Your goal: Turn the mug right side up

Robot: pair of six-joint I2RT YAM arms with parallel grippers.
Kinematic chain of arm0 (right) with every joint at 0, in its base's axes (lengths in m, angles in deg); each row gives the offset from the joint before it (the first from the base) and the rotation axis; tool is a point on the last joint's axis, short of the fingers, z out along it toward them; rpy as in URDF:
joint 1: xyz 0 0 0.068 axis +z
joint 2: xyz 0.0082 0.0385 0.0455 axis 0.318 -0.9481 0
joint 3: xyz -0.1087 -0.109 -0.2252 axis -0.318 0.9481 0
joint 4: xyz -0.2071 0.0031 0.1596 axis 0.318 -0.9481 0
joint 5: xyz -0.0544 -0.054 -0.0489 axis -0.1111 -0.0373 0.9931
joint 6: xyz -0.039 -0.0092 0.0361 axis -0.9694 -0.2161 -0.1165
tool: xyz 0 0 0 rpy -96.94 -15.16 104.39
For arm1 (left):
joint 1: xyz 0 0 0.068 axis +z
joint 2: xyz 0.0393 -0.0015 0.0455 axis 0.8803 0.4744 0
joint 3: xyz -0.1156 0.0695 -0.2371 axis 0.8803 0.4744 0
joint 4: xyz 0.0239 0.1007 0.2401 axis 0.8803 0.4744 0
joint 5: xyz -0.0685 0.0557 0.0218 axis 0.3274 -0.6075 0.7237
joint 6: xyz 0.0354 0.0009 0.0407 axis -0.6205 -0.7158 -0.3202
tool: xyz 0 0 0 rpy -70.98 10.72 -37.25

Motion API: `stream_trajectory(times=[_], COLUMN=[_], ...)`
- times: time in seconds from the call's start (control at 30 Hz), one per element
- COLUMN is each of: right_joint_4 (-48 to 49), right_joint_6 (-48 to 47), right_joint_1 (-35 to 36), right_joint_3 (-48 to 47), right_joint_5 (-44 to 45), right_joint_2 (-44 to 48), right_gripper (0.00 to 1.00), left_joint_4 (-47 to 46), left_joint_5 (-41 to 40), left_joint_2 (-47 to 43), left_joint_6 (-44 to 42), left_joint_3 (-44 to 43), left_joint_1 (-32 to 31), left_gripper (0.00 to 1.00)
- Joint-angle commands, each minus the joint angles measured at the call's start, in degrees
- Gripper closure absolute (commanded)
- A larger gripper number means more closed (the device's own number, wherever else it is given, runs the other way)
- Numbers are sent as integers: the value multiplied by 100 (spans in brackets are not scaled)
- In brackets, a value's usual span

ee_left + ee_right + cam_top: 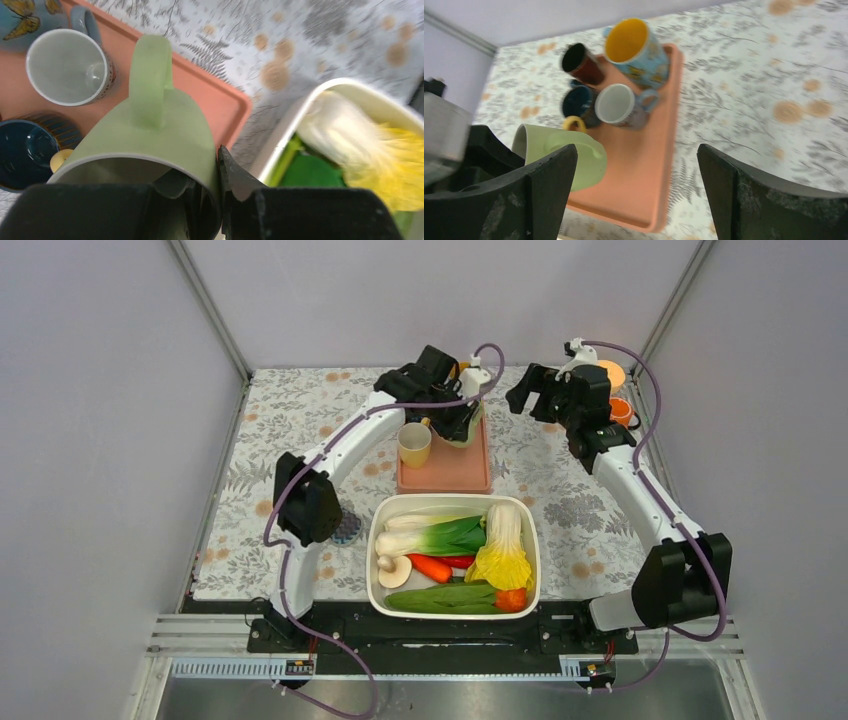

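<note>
Next, the left gripper releases the pale green mug on the salmon tray [461, 440] [155, 107] beside the yellow mug.
A pale green mug [413, 445] hangs tilted over the right side of the salmon tray [450, 478]. My left gripper [432, 430] is shut on its rim, one finger inside and one outside the wall. In the left wrist view the mug [150, 135] has its mouth toward the gripper [216, 185] and its handle on the upper side. It also shows in the right wrist view [589, 157]. My right gripper [525, 390] is open and empty, to the right of the tray; its jaws [636, 150] stand wide apart.
On the tray's far end [639, 175] stand a blue mug with a yellow inside [639, 55], a brown mug [581, 62], a navy mug [579, 102] and a white mug [616, 105]. A white bin [378, 540] of vegetables sits near the tray. Orange items [612, 375] stand back right.
</note>
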Motion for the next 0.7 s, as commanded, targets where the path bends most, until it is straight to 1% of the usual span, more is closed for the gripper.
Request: stream_trajectory(times=[0.0,0.1,0.2,0.43,0.67], right_joint_4=[-822,-1218,-1410,-1503,-1500], right_joint_6=[-811,-1100,-1287,-1278,-1382], right_joint_1=[10,-18,-88,-309,-381], right_joint_3=[-278,-363,-365,-325,-360], right_joint_5=[1471,2139,2437,2414,2404], right_joint_2=[363,394,426,454,481], right_gripper=[1,1,1,1,1], left_joint_4=[-172,222,534,541,405], left_joint_5=[-1222,-1640,-1817,-1903,-1534], left_joint_2=[333,747,998,1119,1203], left_joint_6=[-1044,-1141,-1223,-1364,-1430], left_joint_3=[-245,-659,-829,-518,-610], left_joint_1=[-233,-246,-246,-239,-255], left_gripper=[100,100,100,100,100])
